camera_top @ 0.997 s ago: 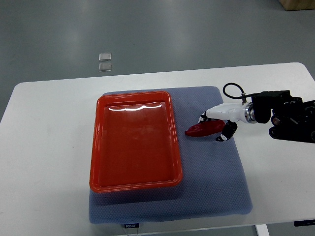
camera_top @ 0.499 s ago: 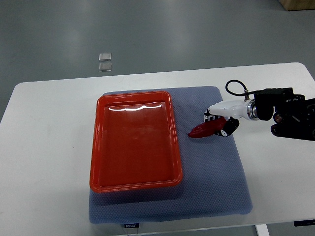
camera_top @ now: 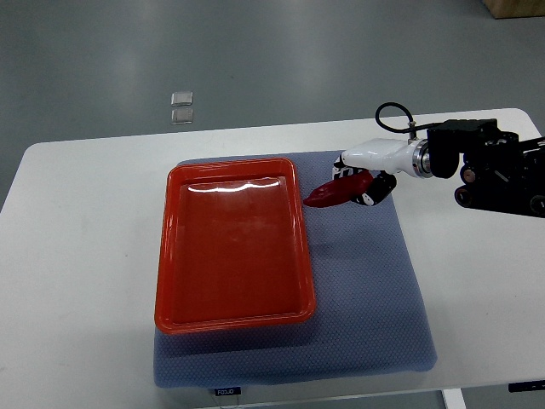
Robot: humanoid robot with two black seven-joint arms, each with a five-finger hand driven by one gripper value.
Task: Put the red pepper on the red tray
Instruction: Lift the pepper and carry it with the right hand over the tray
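Observation:
The red pepper, now lifted above the blue-grey mat, will go down just off the middle of the red tray (camera_top: 215, 247), away from the bare mat, as I set it there with my right gripper.
The red pepper (camera_top: 334, 192) is held in my right hand (camera_top: 362, 177), whose white and black fingers are curled around its thick end. The pepper is lifted above the blue-grey mat, tip pointing left, just right of the red tray's (camera_top: 174, 256) upper right corner. The red tray is rectangular and glossy, with nothing in it, and lies on the left part of the mat. My right arm comes in from the right edge. My left arm does not show.
A blue-grey mat (camera_top: 375, 307) covers the middle of the white table (camera_top: 77, 256). The table's far edge runs behind the tray, with grey floor beyond. Two small clear squares (camera_top: 181, 108) lie on the floor.
My right hand closed on the red pepper, lifted it off the mat, and carried it up and to the left, toward the tray's upper right corner.

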